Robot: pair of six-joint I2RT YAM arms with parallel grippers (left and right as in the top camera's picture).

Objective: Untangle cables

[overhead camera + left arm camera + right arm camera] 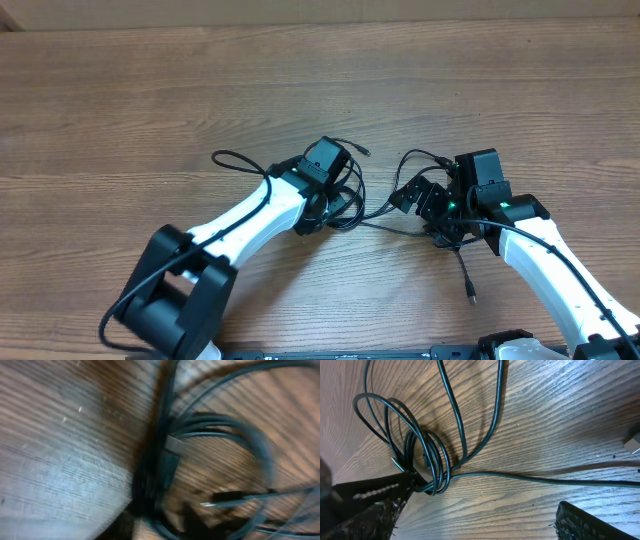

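Next, I move my right gripper to the coil's bunched near side (pixel 343 222) (pixel 434 484), next to my left gripper, and grab the looped black cables there.
The cables (pixel 347 203) are thin black cords, looped together at mid-table, with one strand trailing right to a plug end (pixel 470 294). My left gripper (pixel 333 197) sits right over the loops. Its wrist view is blurred and shows the coil (pixel 250 445), a dark plug (pixel 172 452) and a silvery plug tip (pixel 209 505), but its jaws are not clear. My right gripper (pixel 422 214) (pixel 480 517) stands wide open with only bare wood between its fingers. A small coil (pixel 427 467) lies at the tip of its left finger (pixel 365 502), and a strand (pixel 545 480) runs off to the right.
Thicker black arm wires (pixel 235 160) loop beside the left wrist and the right wrist (pixel 420 155). Another small plug end (pixel 363 150) lies just beyond the left gripper. A light connector (pixel 634 442) shows at the right edge. The wooden table (pixel 150 90) stretches to the far side.
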